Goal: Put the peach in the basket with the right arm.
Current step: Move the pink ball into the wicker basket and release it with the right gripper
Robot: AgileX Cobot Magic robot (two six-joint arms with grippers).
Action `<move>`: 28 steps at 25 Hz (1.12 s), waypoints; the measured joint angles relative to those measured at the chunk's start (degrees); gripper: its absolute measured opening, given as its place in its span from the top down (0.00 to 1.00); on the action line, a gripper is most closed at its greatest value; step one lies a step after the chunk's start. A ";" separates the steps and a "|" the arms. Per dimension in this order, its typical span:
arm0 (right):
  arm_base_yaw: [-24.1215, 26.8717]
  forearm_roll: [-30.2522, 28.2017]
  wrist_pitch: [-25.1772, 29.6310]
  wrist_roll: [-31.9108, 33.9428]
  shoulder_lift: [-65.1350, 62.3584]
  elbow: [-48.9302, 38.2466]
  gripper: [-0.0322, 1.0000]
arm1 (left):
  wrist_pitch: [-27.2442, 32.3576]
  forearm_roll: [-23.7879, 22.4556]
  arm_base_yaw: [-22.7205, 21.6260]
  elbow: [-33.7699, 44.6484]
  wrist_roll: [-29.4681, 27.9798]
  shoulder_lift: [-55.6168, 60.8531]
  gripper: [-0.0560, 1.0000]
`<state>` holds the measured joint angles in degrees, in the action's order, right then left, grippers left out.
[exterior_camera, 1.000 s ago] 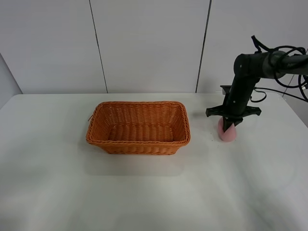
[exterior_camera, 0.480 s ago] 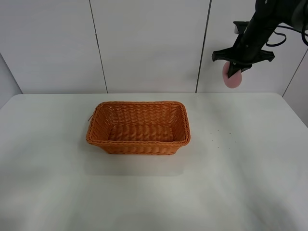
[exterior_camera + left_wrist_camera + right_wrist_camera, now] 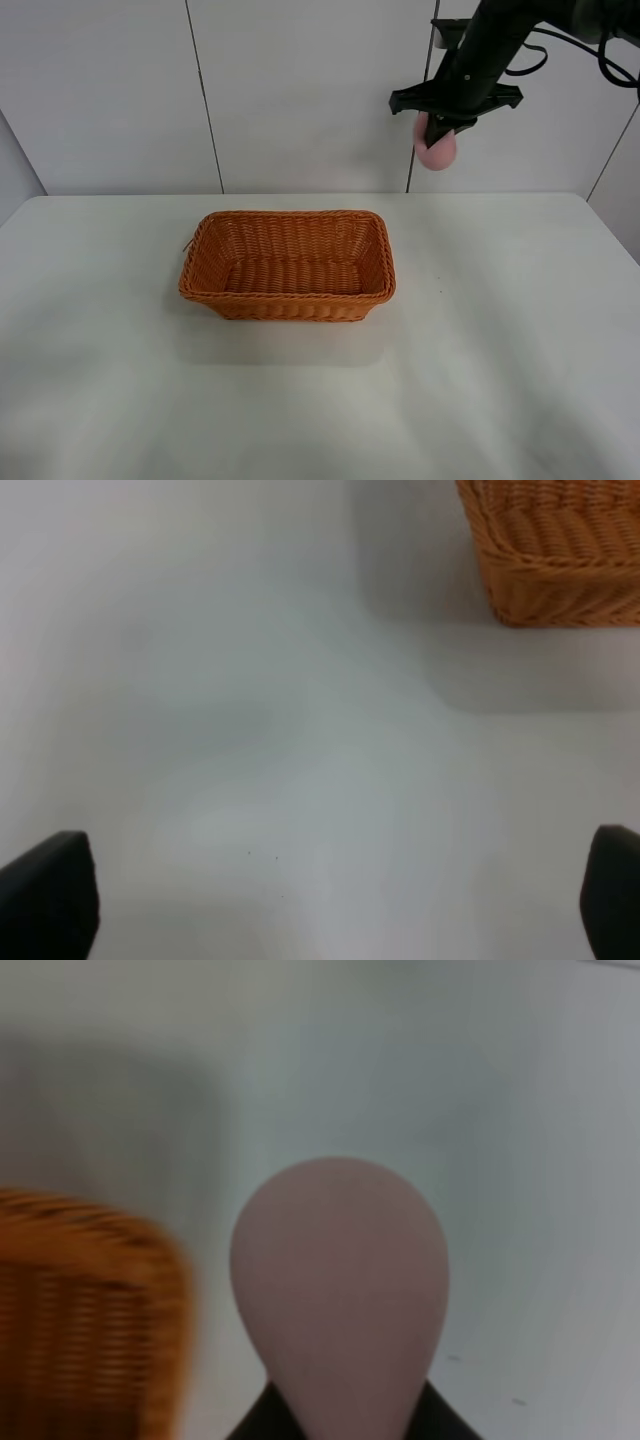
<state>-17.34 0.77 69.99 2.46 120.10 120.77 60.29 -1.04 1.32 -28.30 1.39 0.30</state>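
Observation:
The robot's right gripper needs to release the peach near the middle of the wicker basket's woven bottom (image 3: 280, 273).
The pink peach (image 3: 436, 150) hangs high in the air, held by my right gripper (image 3: 440, 128), which is shut on it. It is above and to the right of the orange-brown wicker basket (image 3: 288, 264), which stands on the white table. The right wrist view shows the peach (image 3: 340, 1300) close up, with a blurred corner of the basket (image 3: 90, 1330) beside it. In the left wrist view, two dark fingertips (image 3: 45, 895) stand far apart over bare table, with a corner of the basket (image 3: 560, 555) ahead. The left arm is outside the high view.
The white table (image 3: 500, 380) stretches around the basket. A grey panelled wall (image 3: 300, 90) rises behind its far edge. The black right arm (image 3: 500, 30) with cables reaches in from the upper right.
My right gripper has lifted the peach off the table, high up, and then carried it left toward the basket. The basket has not moved.

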 joint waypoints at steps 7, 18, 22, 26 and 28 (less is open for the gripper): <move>-11.48 0.05 0.00 0.00 0.99 0.00 0.96 | 0.00 0.00 0.00 0.00 0.00 0.00 0.01; -20.58 0.22 -6.21 0.00 11.95 0.00 0.96 | 0.00 0.00 0.00 0.00 0.00 0.00 0.01; -20.99 0.24 -9.74 0.11 16.27 0.00 0.96 | 0.00 0.00 0.00 0.00 0.00 0.00 0.01; -20.99 0.43 -10.07 0.70 18.96 0.00 0.78 | 0.00 0.00 0.00 0.00 0.00 0.00 0.01; -20.99 0.43 -10.07 0.69 19.30 0.00 0.60 | 0.00 0.00 0.00 0.00 0.00 0.00 0.01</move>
<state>-38.32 1.20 59.92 3.15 139.41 120.77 60.29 -1.04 1.32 -28.30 1.39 0.30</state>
